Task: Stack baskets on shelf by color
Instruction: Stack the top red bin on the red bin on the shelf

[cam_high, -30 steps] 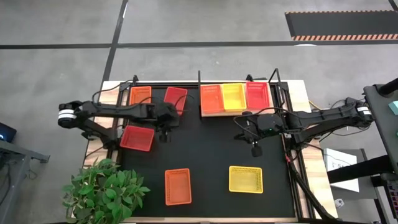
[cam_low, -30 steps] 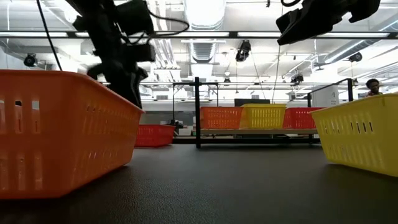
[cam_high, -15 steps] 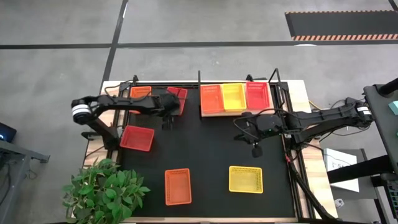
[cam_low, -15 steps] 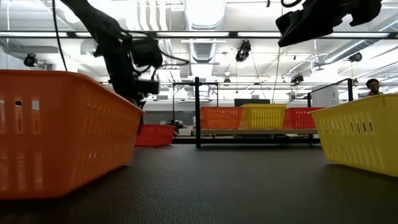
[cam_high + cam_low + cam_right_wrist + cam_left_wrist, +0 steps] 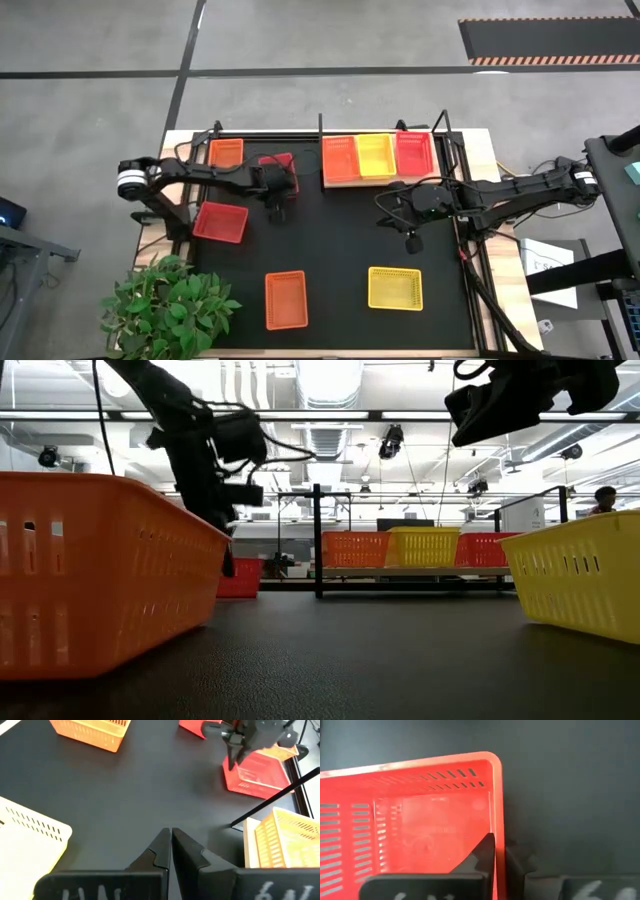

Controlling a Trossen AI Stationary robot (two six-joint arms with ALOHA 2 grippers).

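The red basket, which sits on the mat now, will be let go by my left gripper on the black mat (image 5: pixel 313 214) by the shelf's near corner, below the shelf's orange basket.
A red basket (image 5: pixel 277 165) sits on the black mat, left of the shelf (image 5: pixel 378 178). My left gripper (image 5: pixel 277 190) is down at its near end, shut on one wall; it also shows in the low view (image 5: pixel 228 565). The shelf's wooden board carries an orange basket (image 5: pixel 340 158), a yellow basket (image 5: pixel 376 155) and a red basket (image 5: pixel 414 152) side by side. My right gripper (image 5: pixel 410 237) hangs shut and empty above the mat in front of the shelf. My left gripper pinches one wall of the red basket (image 5: pixel 498 837) by its rim, not far from a corner (image 5: pixel 494 759). One finger (image 5: pixel 482 855) is inside the basket and the other outside. The fingers point down from above. The basket sits level with its bottom on the mat.
Loose baskets lie on the mat: orange (image 5: pixel 225 153) at the far left, red (image 5: pixel 220 222) at the left edge, orange (image 5: pixel 286 300) and yellow (image 5: pixel 395 288) near the front. A potted plant (image 5: pixel 165 305) stands at the near left corner. The shelf's black posts (image 5: pixel 317 540) stand upright.
My left gripper has gone toward the far edge and right, over the red basket, then down onto its near end, with one finger inside its wall. The red basket has turned a little on the mat and now sits squarer. My right arm has kept still.
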